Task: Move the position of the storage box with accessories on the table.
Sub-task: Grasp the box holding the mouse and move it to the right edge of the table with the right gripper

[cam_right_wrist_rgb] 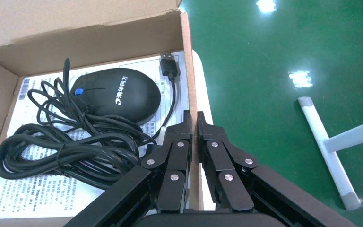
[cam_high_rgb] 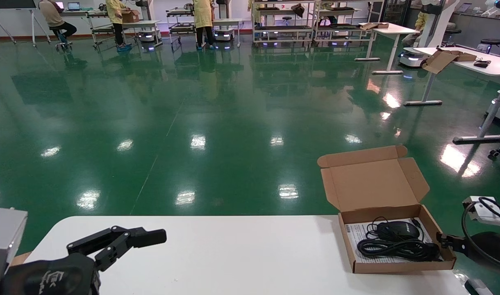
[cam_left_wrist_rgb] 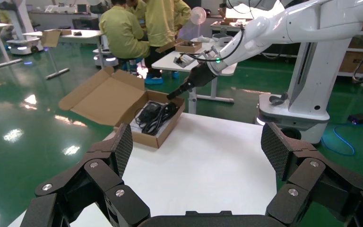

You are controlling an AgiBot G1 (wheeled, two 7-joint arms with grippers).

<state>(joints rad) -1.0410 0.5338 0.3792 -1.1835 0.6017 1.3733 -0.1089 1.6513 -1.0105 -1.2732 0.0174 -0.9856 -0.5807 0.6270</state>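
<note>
The robot's right gripper needs to set the storage box down on the white table's end [cam_high_rgb: 402, 255] [cam_right_wrist_rgb: 84, 165], slightly closer to the robot.
The brown cardboard storage box [cam_high_rgb: 397, 266] sits open at the right end of the white table [cam_high_rgb: 233, 254], its flap lid standing up behind it. Inside lie a black wired mouse [cam_high_rgb: 397, 230] with coiled cable [cam_high_rgb: 397, 248] on a white printed sheet [cam_high_rgb: 352, 233]. My right gripper [cam_high_rgb: 442, 239] is shut on the box's right side wall [cam_right_wrist_rgb: 192, 94], one finger inside the box and one outside. The mouse [cam_right_wrist_rgb: 116, 96] and cable [cam_right_wrist_rgb: 71, 151] lie just beside it. My left gripper [cam_high_rgb: 147, 236] is open and empty above the table's left end; from there the box [cam_left_wrist_rgb: 146, 135] is far off.
The table's right edge lies just beyond the box, with green floor below. Other white desks [cam_high_rgb: 471, 61] with cardboard boxes stand far off at the right. People and shelving racks stand along the far wall.
</note>
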